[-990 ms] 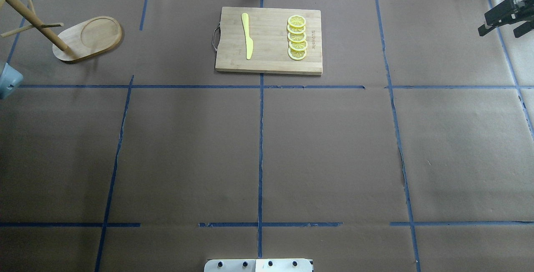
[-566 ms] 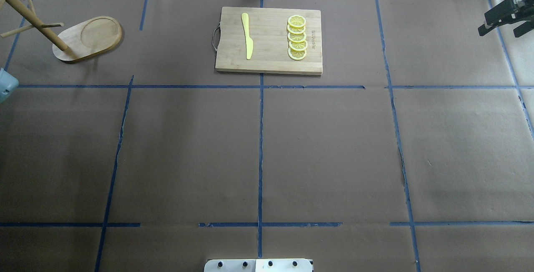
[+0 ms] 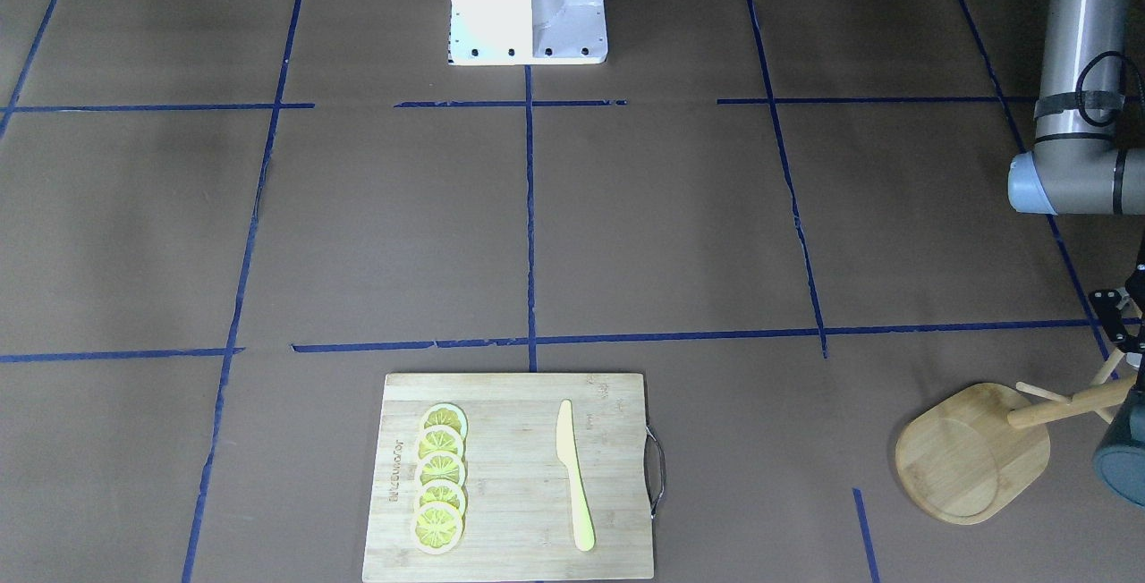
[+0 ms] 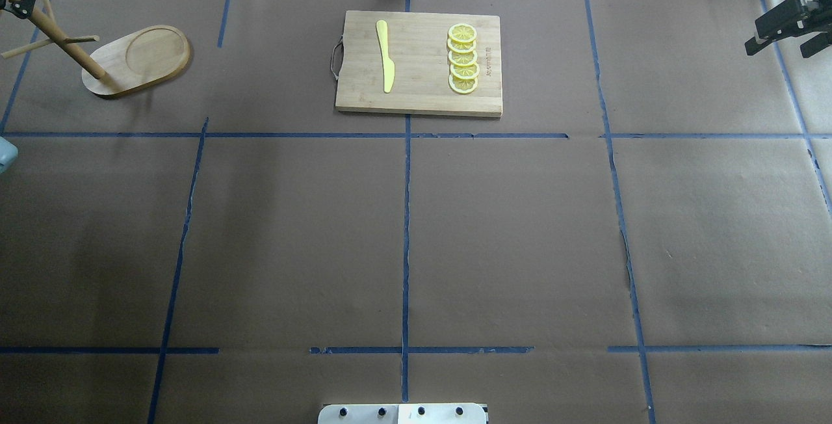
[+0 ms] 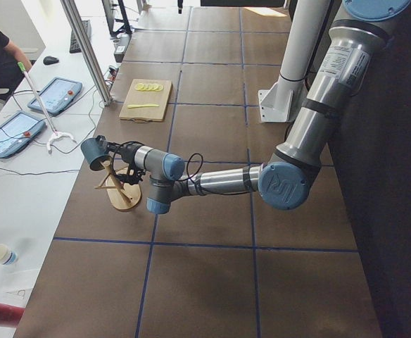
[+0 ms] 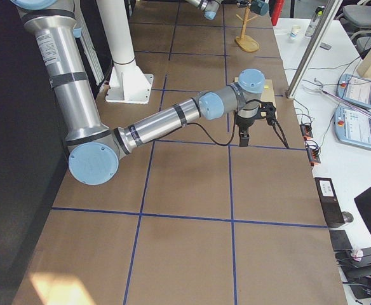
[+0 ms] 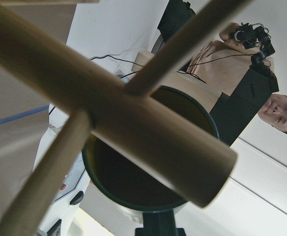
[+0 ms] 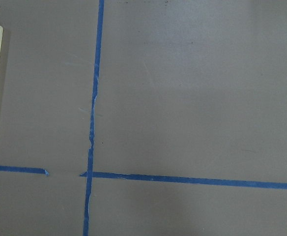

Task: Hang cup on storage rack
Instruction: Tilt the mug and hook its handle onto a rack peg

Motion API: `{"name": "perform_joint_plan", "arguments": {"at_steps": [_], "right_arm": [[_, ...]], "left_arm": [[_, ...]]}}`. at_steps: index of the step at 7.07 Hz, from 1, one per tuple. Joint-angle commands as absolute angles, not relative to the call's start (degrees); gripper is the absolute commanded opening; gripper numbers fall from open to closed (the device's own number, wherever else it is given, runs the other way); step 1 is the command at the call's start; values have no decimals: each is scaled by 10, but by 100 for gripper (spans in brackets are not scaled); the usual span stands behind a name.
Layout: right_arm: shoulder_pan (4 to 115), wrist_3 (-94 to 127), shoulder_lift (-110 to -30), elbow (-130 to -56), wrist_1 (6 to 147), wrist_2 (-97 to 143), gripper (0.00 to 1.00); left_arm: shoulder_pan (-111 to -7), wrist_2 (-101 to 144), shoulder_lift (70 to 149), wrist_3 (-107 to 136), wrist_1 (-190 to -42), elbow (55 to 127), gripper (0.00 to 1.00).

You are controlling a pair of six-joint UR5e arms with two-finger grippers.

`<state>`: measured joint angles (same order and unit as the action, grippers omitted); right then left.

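I will let go of the cup with my left gripper against the upper post of the storage rack point(image 3: 1108, 418), so that it is hanging from a peg.
The dark blue-grey cup point(image 5: 93, 149) is in the air at the top of the storage rack point(image 5: 121, 190), mouth toward my left gripper point(image 5: 114, 152). In the left wrist view its dark inside point(image 7: 133, 182) sits right behind the rack's post point(image 7: 109, 118) and crossing pegs point(image 7: 183, 44). The left gripper appears shut on the cup at its lower edge; the fingers are mostly hidden. The cup point(image 3: 1123, 462) shows at the right edge of the front view, beside the rack's base point(image 3: 971, 453). My right gripper point(image 6: 243, 140) hangs open over bare table at the far right point(image 4: 754, 45).
A bamboo cutting board point(image 4: 419, 63) with a yellow knife point(image 4: 385, 56) and several lemon slices point(image 4: 463, 58) lies at the back centre. The rack's base point(image 4: 140, 56) stands at the back left. The left arm's elbow point(image 3: 1064, 181) hangs over the table's left end.
The left arm's elbow has slid almost out past the overhead view's left edge, and the gripper at the top left corner has shifted a little. The rack, board and right arm have not moved.
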<state>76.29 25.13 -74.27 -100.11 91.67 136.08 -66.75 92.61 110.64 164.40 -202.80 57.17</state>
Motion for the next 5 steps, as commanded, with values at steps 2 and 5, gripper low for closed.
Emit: {"name": "perform_joint_plan", "arguments": {"at_steps": [2, 5], "right_arm": [[763, 251, -743, -999, 917, 1361, 100], [763, 251, -743, -1002, 918, 1361, 100]], "left_arm": [[-624, 883, 1101, 1654, -2055, 568, 0], [-624, 883, 1097, 1680, -2056, 570, 0]]}}
